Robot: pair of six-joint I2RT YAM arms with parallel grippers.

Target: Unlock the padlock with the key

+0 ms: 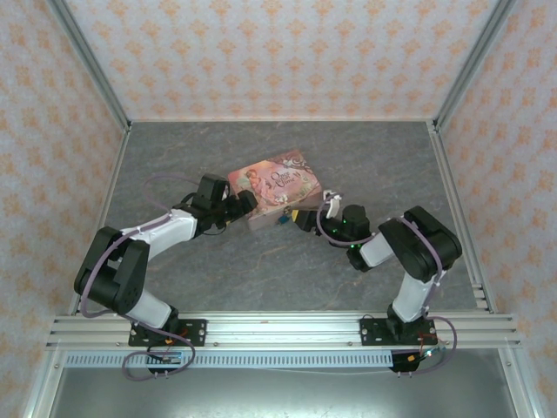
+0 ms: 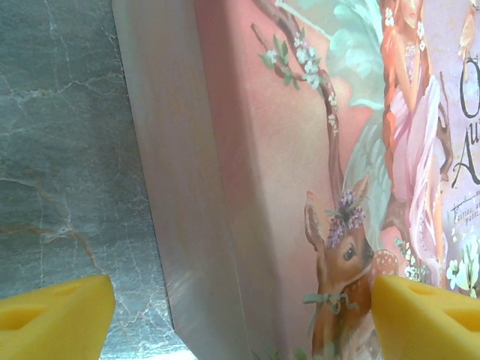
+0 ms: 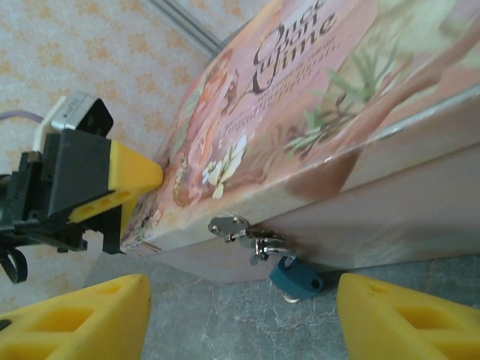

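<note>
The padlock's shackle is hooked through the tin's hasp, so my right gripper needs to grab the padlock point(image 3: 291, 271) close under its shackle and work it out of the hasp.
A small teal padlock point(image 3: 296, 279) hangs by its shackle from the metal hasp point(image 3: 247, 234) on the front wall of the pink picture tin point(image 1: 274, 185). In the top view the padlock point(image 1: 284, 220) sits at the tin's near edge. A small silvery bit point(image 3: 289, 297) shows under the padlock's body; I cannot tell whether it is the key. My right gripper point(image 3: 241, 322) is open, low over the table, with the padlock just ahead between its fingers. My left gripper point(image 2: 240, 322) is open astride the tin's left end, one yellow fingertip point(image 3: 139, 176) against the lid.
The tin lies at the middle of a grey marbled table point(image 1: 261, 270). Patterned walls with metal posts point(image 1: 91, 65) enclose it on three sides. Both arms reach in from the near rail point(image 1: 278, 329), and bare tabletop lies behind the tin.
</note>
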